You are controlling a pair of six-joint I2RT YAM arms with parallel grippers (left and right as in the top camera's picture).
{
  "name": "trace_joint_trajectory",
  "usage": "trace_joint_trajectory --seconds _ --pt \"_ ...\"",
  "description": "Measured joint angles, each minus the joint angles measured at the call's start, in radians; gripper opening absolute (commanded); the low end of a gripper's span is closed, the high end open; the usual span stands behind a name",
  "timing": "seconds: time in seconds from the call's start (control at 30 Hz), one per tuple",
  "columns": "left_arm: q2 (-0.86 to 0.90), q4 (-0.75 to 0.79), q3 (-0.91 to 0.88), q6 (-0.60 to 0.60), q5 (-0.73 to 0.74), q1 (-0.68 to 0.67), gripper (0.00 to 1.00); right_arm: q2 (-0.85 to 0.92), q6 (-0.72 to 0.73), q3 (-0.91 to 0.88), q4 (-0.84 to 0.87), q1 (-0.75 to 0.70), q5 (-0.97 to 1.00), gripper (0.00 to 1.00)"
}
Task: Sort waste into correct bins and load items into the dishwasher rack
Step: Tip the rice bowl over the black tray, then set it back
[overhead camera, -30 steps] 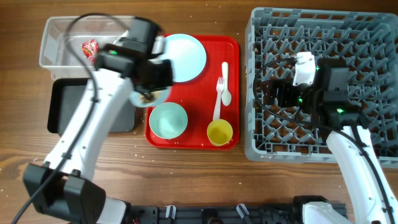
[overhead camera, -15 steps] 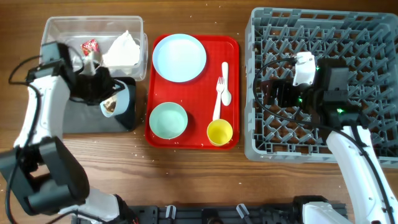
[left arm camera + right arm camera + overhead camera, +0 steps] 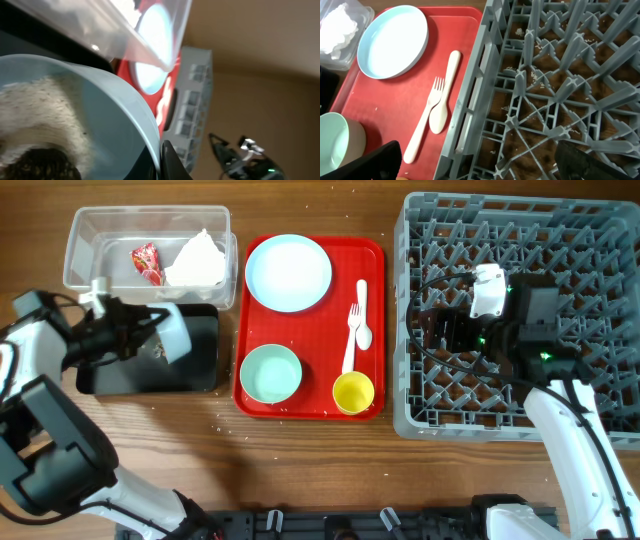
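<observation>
My left gripper is going to set the pale blue bowl down and let go of it on the red serving tray [image 3: 309, 339], between the mint bowl and white fork. The pale blue bowl is now over the black tray.
My left gripper [image 3: 150, 340] is shut on the rim of a pale blue bowl [image 3: 175, 332], held on its side over the black tray [image 3: 195, 365]. In the left wrist view the bowl [image 3: 107, 115] holds white-and-brown food scraps [image 3: 35, 112], with one finger [image 3: 170, 162] on its rim. The clear tub [image 3: 90, 230] holds the red wrapper [image 3: 146, 262] and white napkin [image 3: 197, 260]. My right gripper [image 3: 450, 330] is open and empty over the grey dishwasher rack [image 3: 560, 240], also in the right wrist view [image 3: 480, 167].
The red serving tray [image 3: 330, 405] carries the pale blue plate [image 3: 288, 272], mint bowl [image 3: 270, 373], yellow cup [image 3: 353, 392], white fork [image 3: 350, 345] and spoon [image 3: 363, 310]. Rice grains lie on the table in front of the trays [image 3: 215, 425] and in the rack [image 3: 535, 75].
My left arm has carried the blue bowl from the red tray's left edge leftward over the black tray and tipped it. The right arm has not moved.
</observation>
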Motion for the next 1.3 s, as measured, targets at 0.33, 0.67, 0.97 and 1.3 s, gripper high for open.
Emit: trace_joint_trajectory --seconds 0.33,0.67,0.97,1.3 --pt "0.001 -0.011 0.0 -0.03 0.186 0.106 0.04 0.0 0.0 0.0 0.0 0.0 0.0 1.0" --pt "0.001 -0.012 0.0 -0.085 0.344 0.112 0.04 0.0 0.0 0.0 0.0 0.0 0.0 1.0" --pt "0.001 0.003 0.0 -0.159 0.38 0.112 0.04 0.0 0.0 0.0 0.0 0.0 0.0 1.0" --pt "0.001 0.013 0.0 -0.287 0.322 0.112 0.04 0.0 0.0 0.0 0.0 0.0 0.0 1.0"
